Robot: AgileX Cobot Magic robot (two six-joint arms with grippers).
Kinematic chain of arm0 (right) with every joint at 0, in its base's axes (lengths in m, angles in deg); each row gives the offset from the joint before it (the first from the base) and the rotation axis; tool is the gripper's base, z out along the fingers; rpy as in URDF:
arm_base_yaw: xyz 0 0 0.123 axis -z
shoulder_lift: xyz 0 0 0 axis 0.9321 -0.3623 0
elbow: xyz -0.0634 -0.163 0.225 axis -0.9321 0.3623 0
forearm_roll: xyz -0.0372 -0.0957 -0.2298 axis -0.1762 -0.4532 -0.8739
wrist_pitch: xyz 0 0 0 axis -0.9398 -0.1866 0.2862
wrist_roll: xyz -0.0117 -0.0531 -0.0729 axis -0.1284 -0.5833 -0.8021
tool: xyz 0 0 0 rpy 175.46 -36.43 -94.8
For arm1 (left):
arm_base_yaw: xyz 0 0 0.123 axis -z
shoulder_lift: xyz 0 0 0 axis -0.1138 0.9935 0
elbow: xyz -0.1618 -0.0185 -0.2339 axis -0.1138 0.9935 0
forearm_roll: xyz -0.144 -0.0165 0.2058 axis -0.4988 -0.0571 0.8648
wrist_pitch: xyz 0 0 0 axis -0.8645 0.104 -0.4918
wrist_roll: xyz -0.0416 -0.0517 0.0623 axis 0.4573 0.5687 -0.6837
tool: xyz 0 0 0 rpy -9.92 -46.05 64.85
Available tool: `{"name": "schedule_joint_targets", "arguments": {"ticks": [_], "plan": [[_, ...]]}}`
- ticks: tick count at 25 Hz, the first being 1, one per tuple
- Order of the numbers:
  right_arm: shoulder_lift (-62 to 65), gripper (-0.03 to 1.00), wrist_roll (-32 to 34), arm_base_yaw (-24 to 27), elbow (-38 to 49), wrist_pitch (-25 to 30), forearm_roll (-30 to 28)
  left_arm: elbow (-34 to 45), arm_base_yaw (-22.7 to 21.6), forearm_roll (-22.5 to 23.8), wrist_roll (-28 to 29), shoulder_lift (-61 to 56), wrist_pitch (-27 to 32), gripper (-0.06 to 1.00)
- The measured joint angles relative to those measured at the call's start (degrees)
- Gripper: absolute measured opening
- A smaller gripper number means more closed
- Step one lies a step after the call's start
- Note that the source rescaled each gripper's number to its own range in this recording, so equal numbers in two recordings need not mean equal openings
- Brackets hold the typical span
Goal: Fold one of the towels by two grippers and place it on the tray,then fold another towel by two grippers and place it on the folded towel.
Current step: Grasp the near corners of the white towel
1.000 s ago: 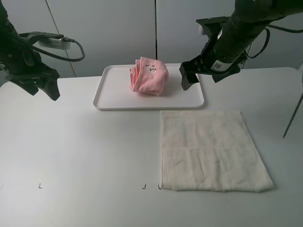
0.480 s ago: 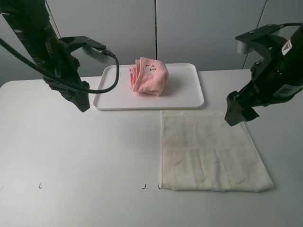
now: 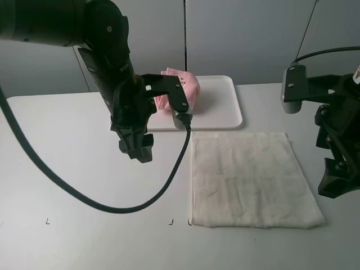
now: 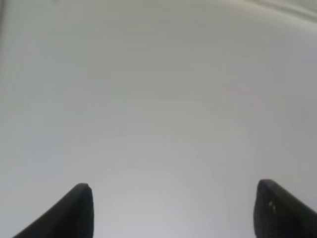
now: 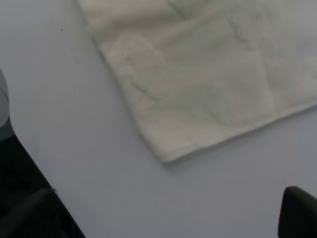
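Observation:
My right gripper should next close on the front edge of the cream towel [image 3: 314, 226] [image 5: 152, 146], beside the front corner nearest to my right gripper.
A pink folded towel [image 3: 190, 91] lies on the white tray [image 3: 222, 115] at the back, partly hidden by my left arm. A cream towel [image 3: 250, 177] lies flat on the table in front of the tray. My left gripper [image 3: 136, 148] hangs over bare table, left of the cream towel and apart from it. In the left wrist view it [image 4: 173, 213] is open and empty, with only table below. My right gripper [image 3: 337, 184] is just past the cream towel's right edge near its front corner. In the right wrist view it [image 5: 163, 218] is open, and the towel's corner [image 5: 198, 84] lies ahead of it.
The white table [image 3: 73, 185] stretches left and front of the towel, with small black marks [image 3: 47, 221] near its front edge. The left arm's black cable [image 3: 163, 180] loops low over the table beside the towel's left edge. A grey wall stands behind.
My left arm swung from the far left toward the middle and came down in front of the tray. My right arm moved from the tray to the towel's right front side.

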Motion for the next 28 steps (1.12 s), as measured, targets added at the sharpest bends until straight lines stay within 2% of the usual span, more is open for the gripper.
{"name": "schedule_joint_targets", "arguments": {"ticks": [5,9,12,22,28], "plan": [[0.03,0.95,-9.36,0.00,0.82,0.00,0.43,0.00,6.15,0.12,-0.28,3.51,-0.93,0.85],[0.13,0.95,-12.66,0.00,3.98,-0.17,0.43,0.44,10.27,0.00,-0.28,4.82,-1.95,0.85],[0.13,0.95,-14.34,0.00,8.34,-2.69,0.43,1.11,12.48,-0.11,-0.28,4.91,-2.89,0.85],[0.16,0.95,-15.51,0.00,17.82,-15.82,0.43,4.43,16.57,-2.55,0.06,4.91,-7.59,0.85],[0.25,0.95,-15.51,0.00,19.77,-18.34,0.43,4.94,19.77,-1.71,2.94,5.17,-10.74,0.85]]}}
